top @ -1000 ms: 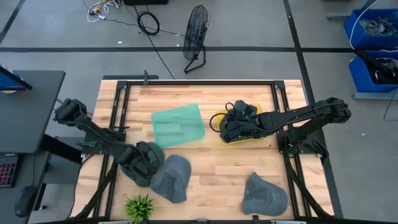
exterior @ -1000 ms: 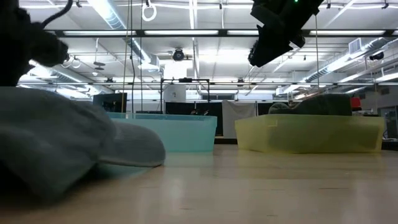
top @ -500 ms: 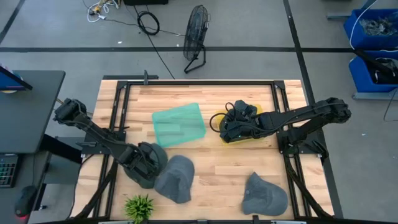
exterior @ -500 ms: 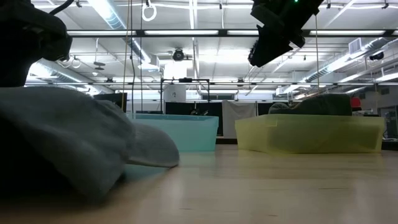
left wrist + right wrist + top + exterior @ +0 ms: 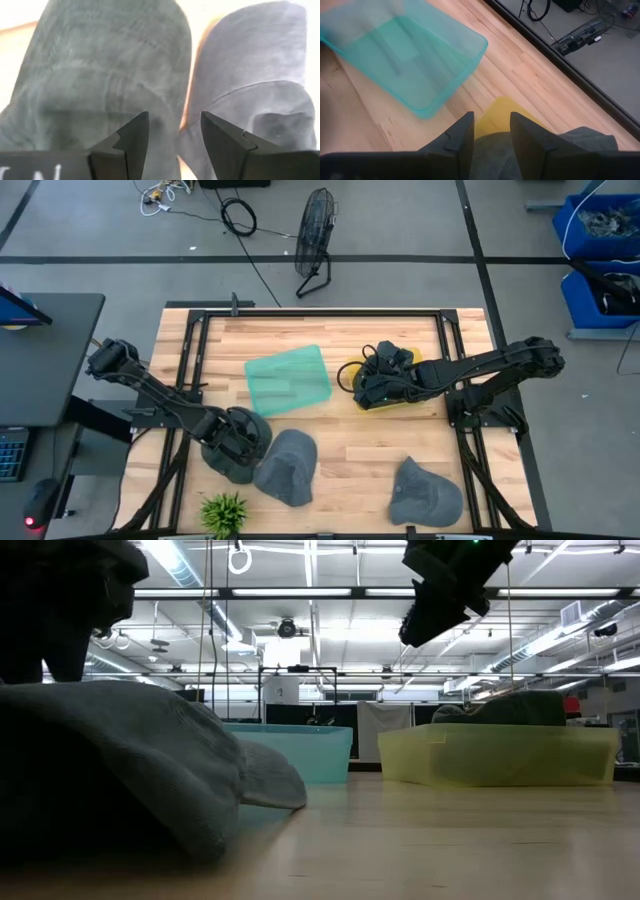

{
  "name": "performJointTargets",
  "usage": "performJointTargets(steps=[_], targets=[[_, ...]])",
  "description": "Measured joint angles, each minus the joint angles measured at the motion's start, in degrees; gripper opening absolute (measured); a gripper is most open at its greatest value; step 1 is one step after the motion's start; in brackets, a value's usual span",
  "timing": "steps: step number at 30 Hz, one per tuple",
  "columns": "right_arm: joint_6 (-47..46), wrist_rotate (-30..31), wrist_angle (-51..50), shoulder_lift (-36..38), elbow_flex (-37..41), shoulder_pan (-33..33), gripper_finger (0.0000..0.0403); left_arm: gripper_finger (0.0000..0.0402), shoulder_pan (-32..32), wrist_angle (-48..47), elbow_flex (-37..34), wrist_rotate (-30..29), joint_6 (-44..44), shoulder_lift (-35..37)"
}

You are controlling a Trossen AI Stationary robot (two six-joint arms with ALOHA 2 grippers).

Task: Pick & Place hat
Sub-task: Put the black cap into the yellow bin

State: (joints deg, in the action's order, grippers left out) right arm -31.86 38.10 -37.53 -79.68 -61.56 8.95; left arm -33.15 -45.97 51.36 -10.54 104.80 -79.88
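Note:
The edges of both neighbouring hats are between my left gripper's open fingers, so I should pinch with it only the dark grey hat's side where its brim meets its top (image 5: 166, 107).
A grey hat (image 5: 286, 468) lies on the wooden table near its front edge, left of the middle, its brim (image 5: 272, 780) pointing right in the low view. My left gripper (image 5: 238, 446) stands at the hat's left side. It is open, and its two fingers straddle the place where the hat meets a second one. My right gripper (image 5: 372, 386) hangs open above the yellow bin (image 5: 350, 370), well clear of it in the low view (image 5: 445, 590). Another grey hat (image 5: 515, 705) rests inside that bin. My left gripper points down where two hats meet, one finger (image 5: 132, 135) over each. Whether the fingertips touch the cloth cannot be told. The hat lies flat on the table.
A teal bin (image 5: 288, 380) stands at the table's middle, left of the yellow one. A fourth grey hat (image 5: 425, 492) lies at the front right. A small green plant (image 5: 224, 511) sits at the front edge, next to my left gripper. There is bare wood between the front right hat and the others.
The grey hat has slid a little to the right, staying flat on the wood. My left gripper has gone the same way with it. My right arm has kept still.

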Motion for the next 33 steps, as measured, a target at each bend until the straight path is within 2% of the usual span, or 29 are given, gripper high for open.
performJointTargets(steps=[5,9,15,20,24,30,33], targets=[[1.8,0.0,1.3,0.0,0.0,0.0,0.013,0.0185,-0.1,-2.5,-0.3,3.5,3.4,0.0],[2.4,0.0,1.6,0.0,0.0,0.0,0.013,0.0185,-0.2,-2.8,-0.3,3.6,4.1,-0.2],[2.4,0.0,2.0,0.0,0.0,0.0,0.013,0.0185,0.0,1.6,-0.4,3.4,4.0,-4.6],[2.4,0.0,2.0,0.0,0.0,0.0,0.013,0.0178,0.0,-3.0,-0.4,7.2,4.0,-9.0],[2.4,0.0,2.0,0.0,0.0,0.0,0.013,0.0135,0.3,-5.8,-0.3,9.5,-1.1,-9.6],[2.4,0.0,2.3,0.0,0.0,0.0,0.013,0.0016,0.7,-5.6,1.9,9.8,-11.4,-9.3],[2.4,0.0,2.6,0.0,0.0,0.0,0.013,0.0012,0.7,-7.3,5.8,10.0,-16.3,-9.3]])
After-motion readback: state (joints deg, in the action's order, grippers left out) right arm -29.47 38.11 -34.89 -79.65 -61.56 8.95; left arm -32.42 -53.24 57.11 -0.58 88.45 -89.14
